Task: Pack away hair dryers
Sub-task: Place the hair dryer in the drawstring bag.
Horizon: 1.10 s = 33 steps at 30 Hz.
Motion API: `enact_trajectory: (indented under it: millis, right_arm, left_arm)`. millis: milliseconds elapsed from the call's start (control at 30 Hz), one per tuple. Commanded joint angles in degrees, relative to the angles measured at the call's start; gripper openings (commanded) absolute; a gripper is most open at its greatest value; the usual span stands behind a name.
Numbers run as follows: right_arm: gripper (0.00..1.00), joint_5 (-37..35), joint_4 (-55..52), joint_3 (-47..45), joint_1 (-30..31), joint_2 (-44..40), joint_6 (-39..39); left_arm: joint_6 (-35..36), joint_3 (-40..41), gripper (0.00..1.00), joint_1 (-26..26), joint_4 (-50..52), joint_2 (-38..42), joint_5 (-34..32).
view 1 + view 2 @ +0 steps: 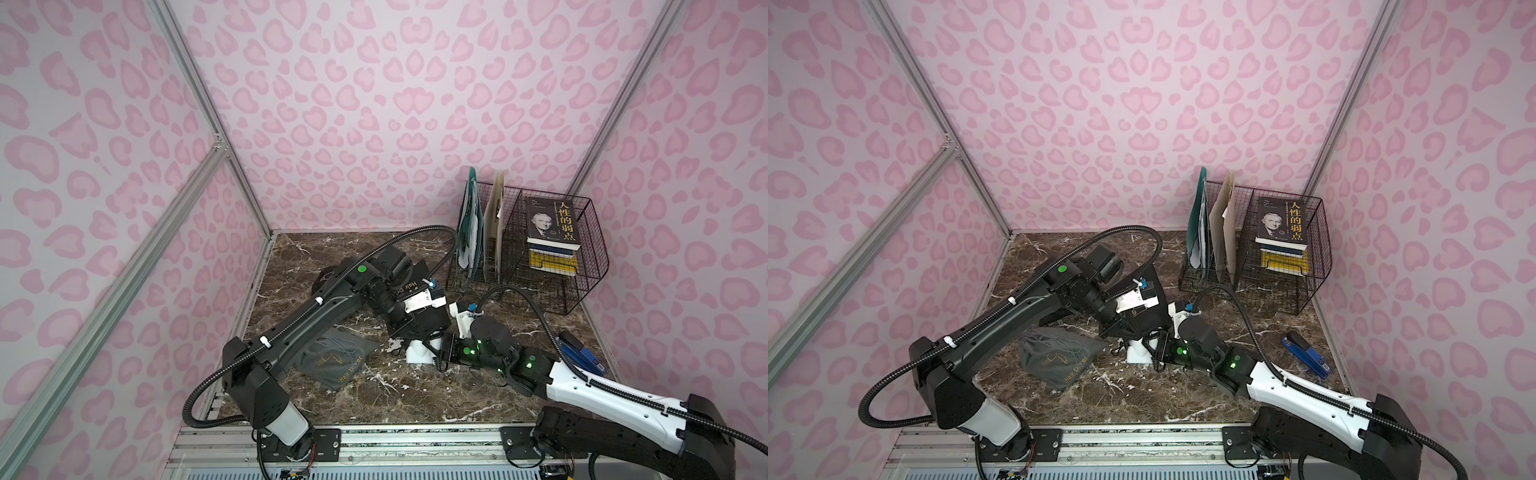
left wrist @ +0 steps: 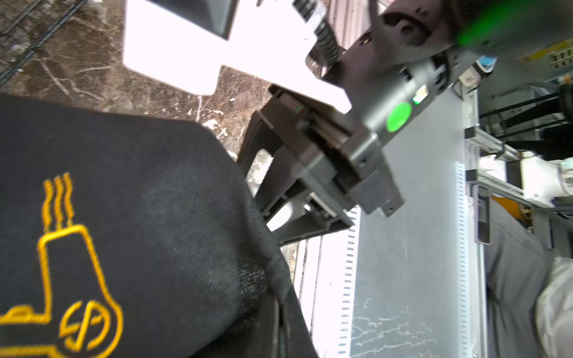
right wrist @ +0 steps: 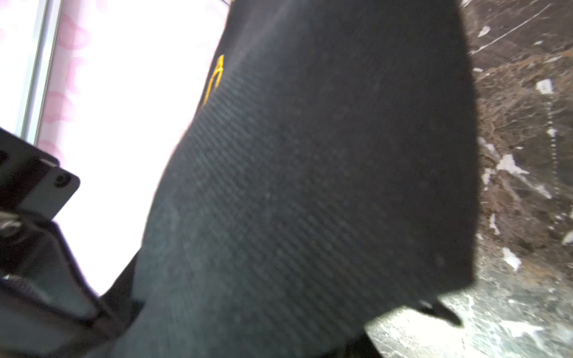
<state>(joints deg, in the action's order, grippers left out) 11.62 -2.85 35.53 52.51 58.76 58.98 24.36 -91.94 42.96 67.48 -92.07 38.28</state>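
I can see the white hair dryer sticking out below the black pouch, so next I back my right gripper off and take the pouch's rim (image 1: 437, 339) to stand the pouch upright.
A white hair dryer (image 1: 417, 352) stands on the marble table (image 1: 415, 395) near the middle; it also shows in a top view (image 1: 1138, 353). My right gripper (image 1: 434, 353) is closed on it from the right. In the left wrist view the white hair dryer (image 2: 290, 214) sits between that gripper's dark fingers (image 2: 310, 223). A black pouch (image 1: 415, 286) with gold print hangs just above the dryer, held up by my left gripper (image 1: 405, 332). The fabric hides both grippers' jaws in their own wrist views, where the black pouch (image 2: 139, 232) (image 3: 310, 186) fills most of the picture.
A grey pouch (image 1: 336, 361) with gold print lies flat at the front left, under the left arm. A black wire basket (image 1: 582, 270) with books and folders stands at the back right. A blue stapler (image 1: 579, 353) lies by the right wall.
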Motion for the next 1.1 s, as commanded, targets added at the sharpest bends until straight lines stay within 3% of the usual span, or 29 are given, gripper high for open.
enact_trajectory:
  millis: [0,400,800,1067]
  right_arm:
    - [0.16,0.34,2.20,1.30,0.03,0.73,-0.74]
    - [0.54,-0.67,-2.76,3.16,-0.04,-2.12,-2.01]
    - [0.58,-0.17,-5.32,3.93,0.00,-5.37,-3.11]
    - [0.60,-2.94,-6.76,4.32,0.07,-12.17,-5.48]
  left_arm:
    - [0.93,-0.26,0.02,0.24,2.93,-0.15,4.61]
    - [2.23,-3.48,0.02,0.27,5.18,1.80,4.21]
    - [1.97,-9.83,0.02,0.27,6.20,0.61,3.58]
    - [-1.14,-12.79,0.02,0.25,7.05,1.87,3.85]
